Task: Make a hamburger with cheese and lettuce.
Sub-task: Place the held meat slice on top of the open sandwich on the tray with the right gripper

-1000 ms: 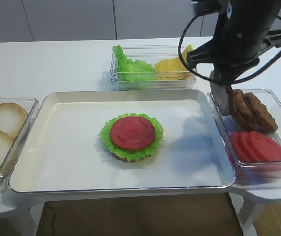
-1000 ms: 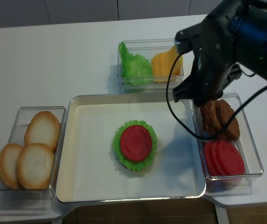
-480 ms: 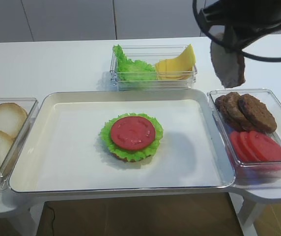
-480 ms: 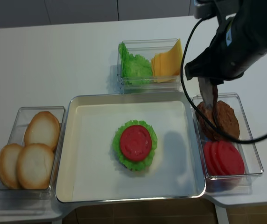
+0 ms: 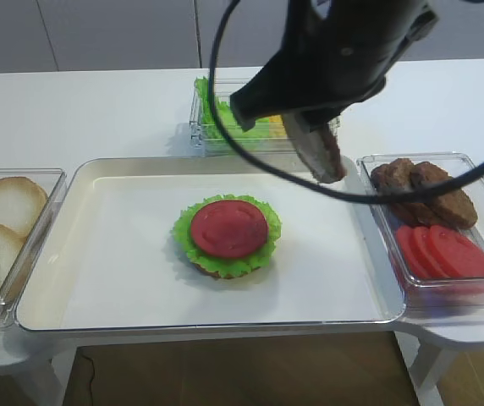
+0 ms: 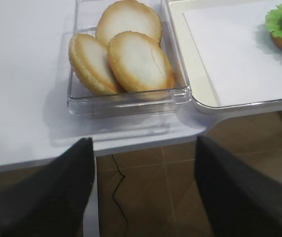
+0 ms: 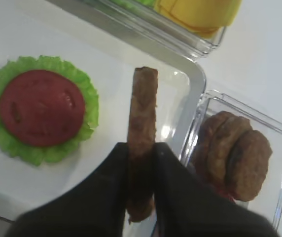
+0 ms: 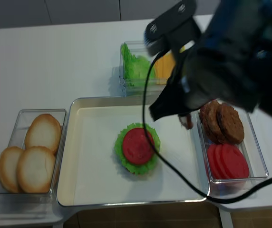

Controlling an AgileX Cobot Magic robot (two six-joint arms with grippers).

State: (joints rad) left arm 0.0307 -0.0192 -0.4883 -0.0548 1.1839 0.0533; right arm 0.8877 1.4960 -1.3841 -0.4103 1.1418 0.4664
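Observation:
I should use my right gripper to lay the brown patty down flat on the red tomato slice atop the lettuce (image 8: 139, 147) (image 7: 42, 108).
The hamburger (image 5: 228, 234) sits mid-tray: bun base, green lettuce rim, red tomato slice on top. It also shows in the second high view (image 8: 137, 147) and the right wrist view (image 7: 41, 108). My right gripper (image 7: 142, 163) is shut on a brown patty (image 7: 143, 113), held on edge above the tray's far right part, right of the hamburger (image 5: 325, 156). Loose lettuce (image 8: 133, 66) and the cheese (image 7: 200, 12) lie in a clear box behind the tray, partly hidden by the arm. My left gripper (image 6: 143, 187) is open and empty, off the table's front left edge.
The white tray (image 5: 107, 254) fills the middle. A clear box of bun halves (image 6: 131, 54) stands left of it. A clear box at the right holds brown patties (image 5: 428, 190) and tomato slices (image 5: 441, 249). The right arm (image 8: 221, 61) spans the back right.
My right gripper lifted the patty out of the right box, then carried it left, from above the box to over the tray's right part. The hamburger has not moved.

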